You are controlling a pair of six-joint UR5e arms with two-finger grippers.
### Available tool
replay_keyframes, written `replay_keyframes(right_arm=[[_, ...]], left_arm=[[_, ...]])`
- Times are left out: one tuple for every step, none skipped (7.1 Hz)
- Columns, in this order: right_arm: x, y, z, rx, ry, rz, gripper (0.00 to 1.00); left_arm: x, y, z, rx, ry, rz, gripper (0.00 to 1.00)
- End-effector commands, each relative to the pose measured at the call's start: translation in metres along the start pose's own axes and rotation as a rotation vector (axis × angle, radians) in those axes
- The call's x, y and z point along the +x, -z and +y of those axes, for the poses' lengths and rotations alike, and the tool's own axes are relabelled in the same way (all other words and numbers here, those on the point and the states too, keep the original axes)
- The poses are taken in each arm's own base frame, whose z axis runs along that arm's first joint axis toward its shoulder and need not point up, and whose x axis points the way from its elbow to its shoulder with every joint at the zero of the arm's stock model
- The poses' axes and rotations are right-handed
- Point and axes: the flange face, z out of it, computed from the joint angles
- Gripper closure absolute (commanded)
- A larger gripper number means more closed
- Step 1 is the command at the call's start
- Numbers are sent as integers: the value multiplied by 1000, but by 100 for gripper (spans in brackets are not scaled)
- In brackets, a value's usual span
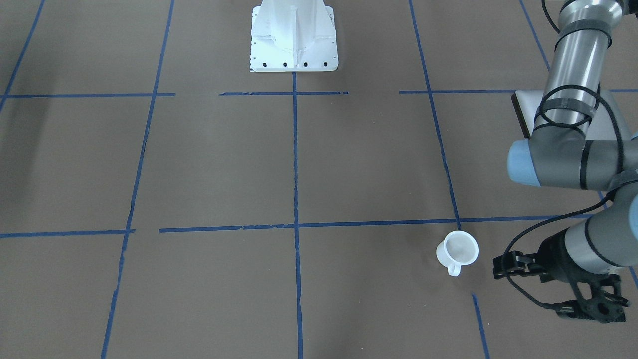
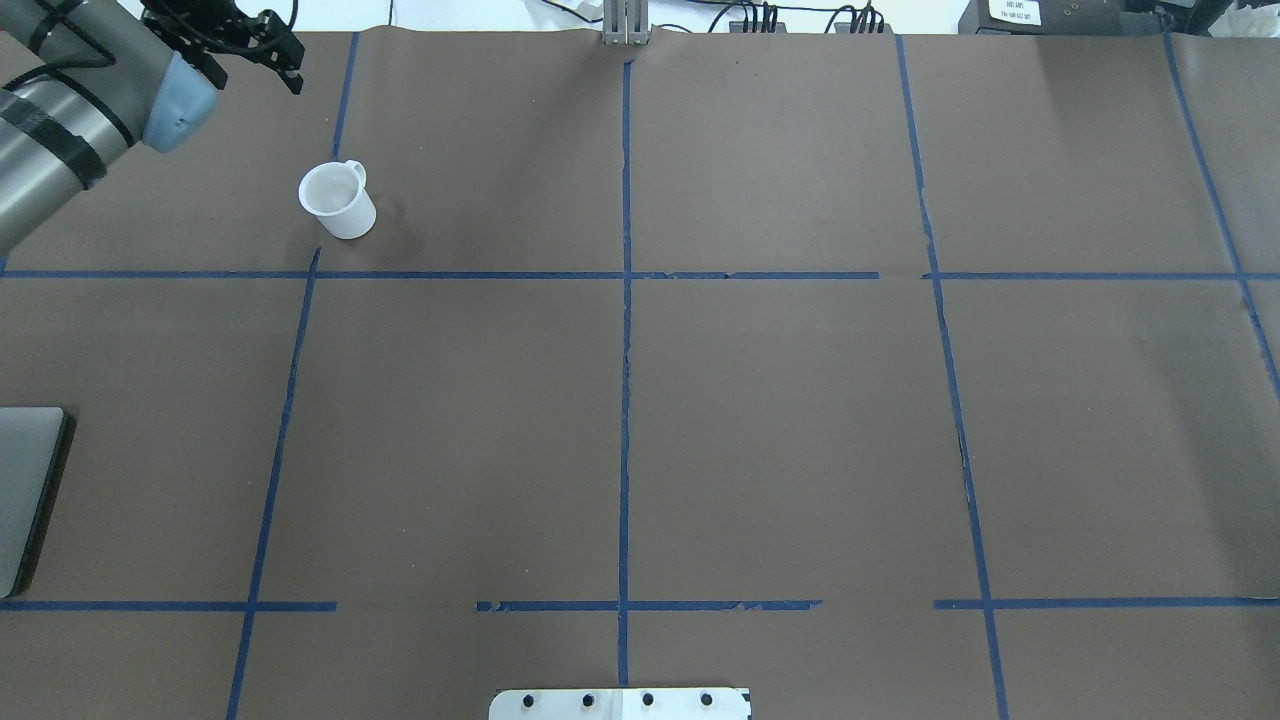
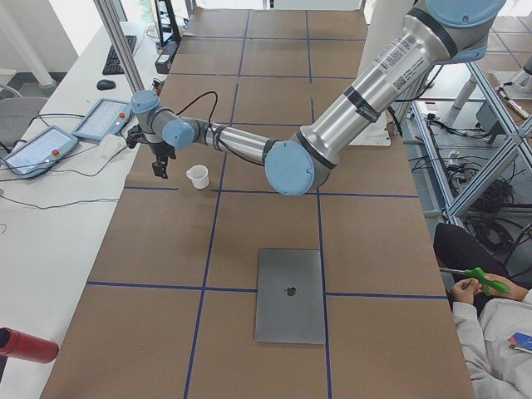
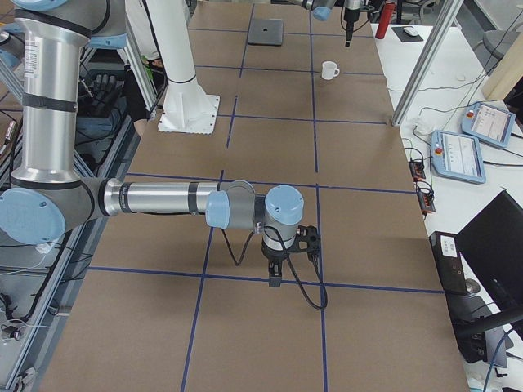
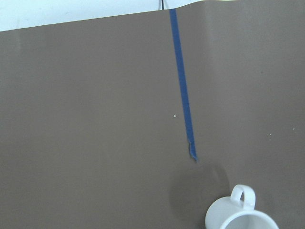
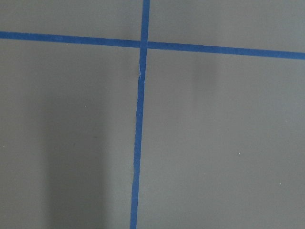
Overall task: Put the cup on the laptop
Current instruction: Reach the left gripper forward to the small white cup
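The small white cup is next for my left gripper, which should go to it and close on the cup's handle [image 1: 454,271] [image 5: 246,194].
The small white cup [image 1: 457,252] stands upright on the brown table, its handle toward the operators' side; it also shows in the overhead view [image 2: 337,200], the left side view [image 3: 197,175] and the bottom right of the left wrist view [image 5: 240,214]. The silver laptop [image 3: 290,295] lies shut and flat, far from the cup, partly cut off in the overhead view [image 2: 25,490]. My left gripper [image 1: 598,309] points down beside the cup, apart from it and empty; I cannot tell whether it is open. My right gripper [image 4: 274,282] hangs open over bare table.
Blue tape lines [image 2: 625,350] grid the brown table. The white robot base [image 1: 294,35] stands at the robot's edge. A red cylinder [image 3: 25,345] and control tablets [image 3: 100,120] lie on a side table. A seated person [image 3: 490,332] is beside the table.
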Motion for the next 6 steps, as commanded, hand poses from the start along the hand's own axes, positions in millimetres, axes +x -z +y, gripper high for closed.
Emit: replay_keyframes(right_arm=[[0,0,0,1,-1,0,0],[0,0,0,0,-2,1,0],[0,0,0,0,0,0,0],[0,0,0,0,0,0,0],[0,0,0,0,0,0,0],[0,0,0,0,0,1,0]], left_arm=[[43,-55,15,6,-5,-21,1],[49,-78,21,11,-29,-9,1],[56,-89,25,-4,-33,-10,2],[60,-101,31,-23,-36,-14,5],[62,-105,33,-28,-41,-13,17],[61,-103,32,-31,-40,-8,86]])
